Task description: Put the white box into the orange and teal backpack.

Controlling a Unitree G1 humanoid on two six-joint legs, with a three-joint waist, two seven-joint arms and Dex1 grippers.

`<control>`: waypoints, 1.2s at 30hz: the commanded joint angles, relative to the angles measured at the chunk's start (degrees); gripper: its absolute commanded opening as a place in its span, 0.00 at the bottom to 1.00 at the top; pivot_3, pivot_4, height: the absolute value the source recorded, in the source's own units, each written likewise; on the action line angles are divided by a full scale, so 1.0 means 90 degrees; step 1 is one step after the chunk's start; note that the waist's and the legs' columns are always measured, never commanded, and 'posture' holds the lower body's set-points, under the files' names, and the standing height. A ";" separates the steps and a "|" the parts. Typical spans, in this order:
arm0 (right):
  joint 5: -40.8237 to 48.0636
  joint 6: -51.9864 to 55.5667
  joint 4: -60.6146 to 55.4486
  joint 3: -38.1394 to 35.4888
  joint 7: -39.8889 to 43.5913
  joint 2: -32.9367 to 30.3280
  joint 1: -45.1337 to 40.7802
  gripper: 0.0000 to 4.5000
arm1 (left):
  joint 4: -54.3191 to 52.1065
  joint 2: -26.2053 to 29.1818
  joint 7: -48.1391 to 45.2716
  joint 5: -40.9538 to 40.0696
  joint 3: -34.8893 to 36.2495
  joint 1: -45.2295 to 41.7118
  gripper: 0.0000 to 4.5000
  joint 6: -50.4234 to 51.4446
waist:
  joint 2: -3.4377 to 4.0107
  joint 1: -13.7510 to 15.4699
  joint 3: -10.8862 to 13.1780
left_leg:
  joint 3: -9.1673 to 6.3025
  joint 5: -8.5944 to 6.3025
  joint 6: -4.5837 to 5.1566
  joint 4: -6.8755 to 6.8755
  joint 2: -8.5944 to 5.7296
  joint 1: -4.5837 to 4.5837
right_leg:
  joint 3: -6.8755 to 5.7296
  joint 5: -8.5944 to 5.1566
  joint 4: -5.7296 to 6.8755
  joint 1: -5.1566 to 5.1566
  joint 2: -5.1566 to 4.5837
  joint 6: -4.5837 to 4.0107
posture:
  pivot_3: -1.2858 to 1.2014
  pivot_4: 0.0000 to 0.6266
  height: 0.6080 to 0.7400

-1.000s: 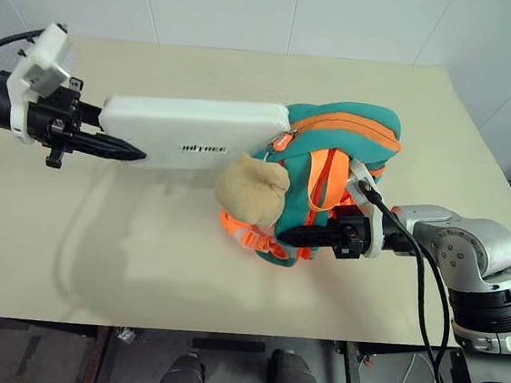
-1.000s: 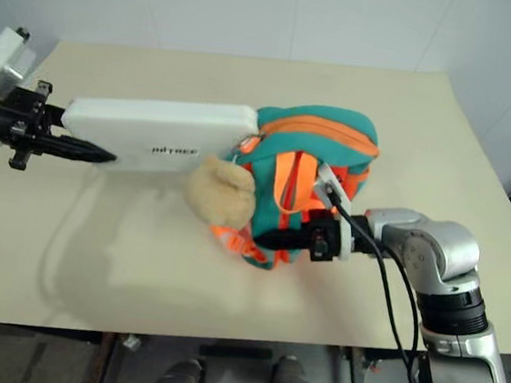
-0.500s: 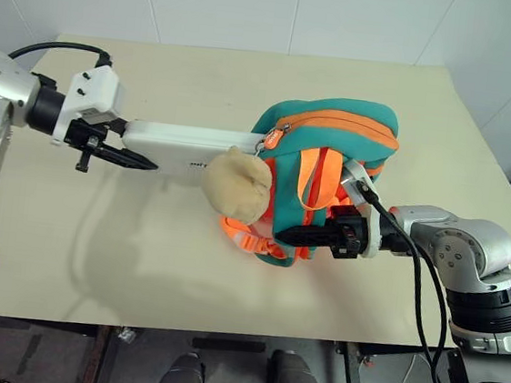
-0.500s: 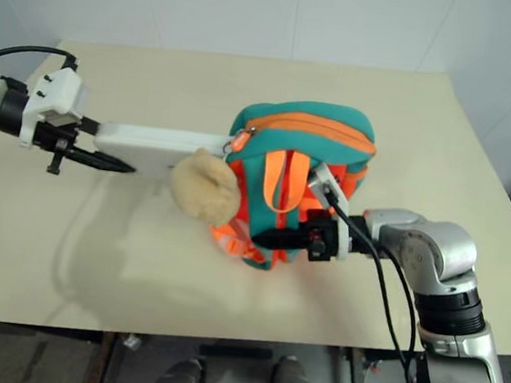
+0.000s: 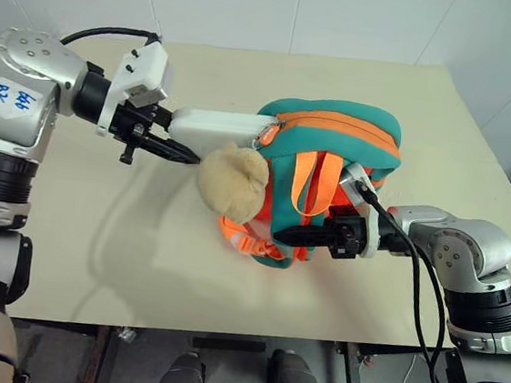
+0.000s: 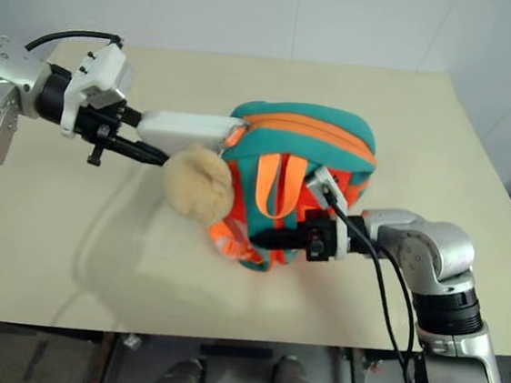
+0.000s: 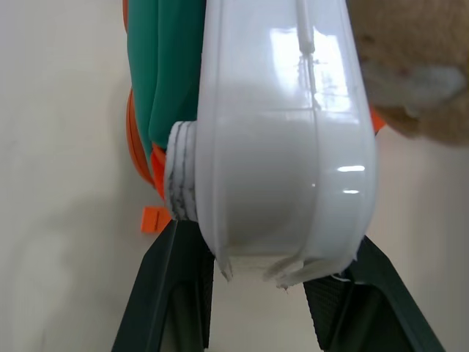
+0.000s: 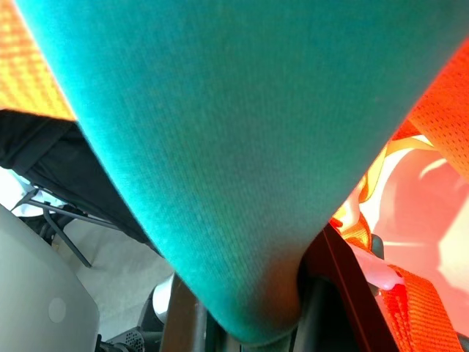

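Note:
Next, my left gripper lets go of the white box inside the backpack's zip opening (image 5: 306, 126), behind the beige plush toy.
The white box (image 5: 217, 125) lies level above the table, its right part inside the zip opening of the orange and teal backpack (image 5: 334, 136). My left gripper (image 5: 181, 138) is shut on the box's free left end; in the left wrist view the box (image 7: 278, 147) sits between the two black fingers (image 7: 172, 293). A beige plush toy (image 5: 231, 180) hangs in front of the opening, just below the box. My right gripper (image 5: 301, 236) is shut on the backpack's lower teal edge, and the teal fabric (image 8: 220, 147) runs down between its fingers in the right wrist view.
The beige table (image 5: 94, 248) has bare room to the left of and in front of the backpack. Its front edge runs close below my right arm, and its right edge lies past the backpack. A white tiled wall stands behind the table.
My left gripper has moved right toward the backpack, sliding the white box deeper into the opening; less of the box shows. The plush toy shifted left. The right gripper kept still.

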 commanded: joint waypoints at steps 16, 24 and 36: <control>0.0010 -0.0090 0.0008 0.0178 0.0020 0.0293 -0.0112 0.05 | 0.0507 -0.1125 -0.0520 0.1323 -0.1389 -0.1504 0.29 -0.0524 | 0.0000 0.0015 0.0000 | -0.0001 0.0001 -0.0002 0.0004 0.0000 0.0002 | 0.0000 0.0000 -0.0021 0.0001 0.0002 0.0000 | 0.52 0.24 1.00; 0.0027 -0.0097 -0.0017 0.0179 -0.0072 0.0395 -0.0067 0.05 | 0.0899 -0.1849 -0.0234 0.1418 -0.1171 -0.1799 0.29 -0.0412 | 0.0000 0.0008 0.0000 | 0.0001 0.0005 -0.0009 -0.0002 0.0000 -0.0003 | 0.0000 0.0000 -0.0012 0.0000 0.0000 0.0000 | 0.52 0.24 1.00; 0.0096 -0.0089 -0.0137 0.0108 -0.0214 0.0440 0.0078 0.05 | 0.0910 -0.1495 -0.0242 0.0951 -0.0266 -0.1625 0.94 -0.0074 | 0.0001 -0.0046 0.0001 | 0.0001 0.0005 -0.0009 -0.0001 0.0001 -0.0002 | 0.0000 0.0000 0.0005 -0.0006 0.0001 0.0000 | 0.52 0.24 1.00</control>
